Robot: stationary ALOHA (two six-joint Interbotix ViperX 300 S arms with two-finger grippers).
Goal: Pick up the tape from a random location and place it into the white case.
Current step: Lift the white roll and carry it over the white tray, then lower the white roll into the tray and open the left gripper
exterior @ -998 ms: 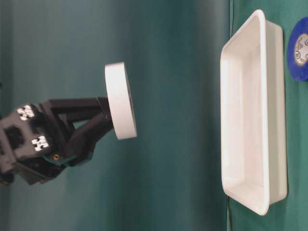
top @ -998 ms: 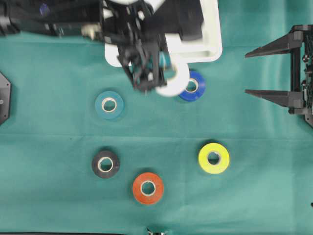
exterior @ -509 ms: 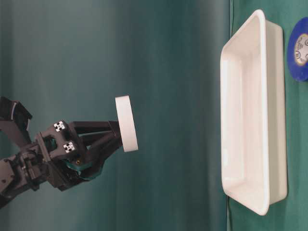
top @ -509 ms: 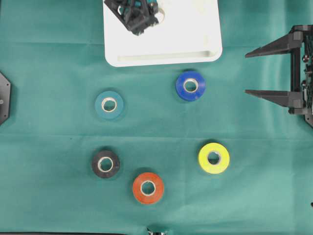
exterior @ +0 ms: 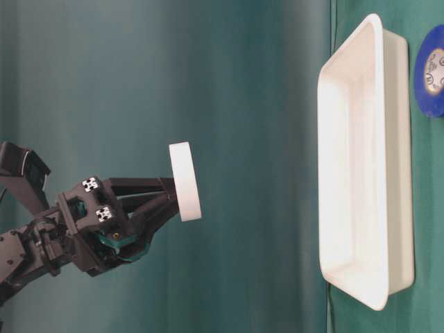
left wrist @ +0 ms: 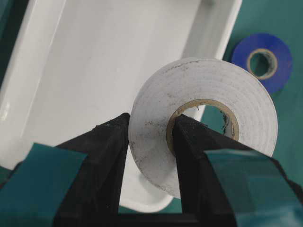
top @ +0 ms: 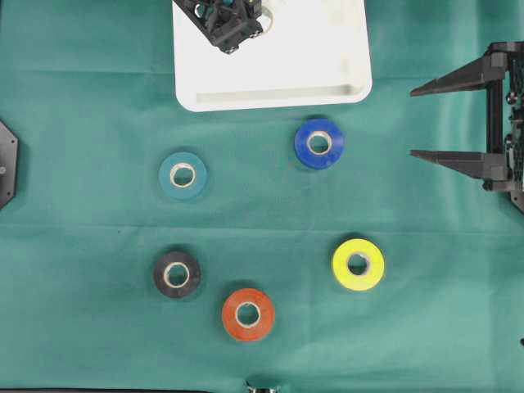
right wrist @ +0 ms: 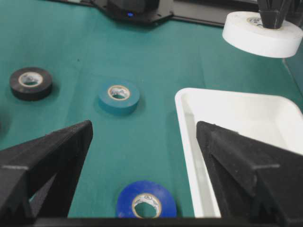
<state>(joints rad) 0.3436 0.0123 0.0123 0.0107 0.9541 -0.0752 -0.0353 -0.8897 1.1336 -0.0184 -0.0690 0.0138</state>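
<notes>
Next, my left gripper releases the white tape roll on the white case's bottom, near the middle (top: 260,41) (left wrist: 114,85).
My left gripper (top: 250,16) is shut on a white tape roll (left wrist: 199,90), one finger through its core and one on its outer edge. It holds the roll flat, well above the white case (top: 270,97), as the table-level view shows with the roll (exterior: 185,182) far off the case (exterior: 399,159). In the left wrist view the case floor (left wrist: 94,61) lies below the roll. My right gripper (top: 413,121) is open and empty at the right edge, apart from everything.
Five rolls lie flat on the green cloth: blue (top: 318,143) just in front of the case, teal (top: 182,174), black (top: 177,273), red (top: 248,313) and yellow (top: 358,264).
My left gripper has carried the white roll from beside the blue roll at the case's front rim to above the case's far part. The right arm has not moved.
</notes>
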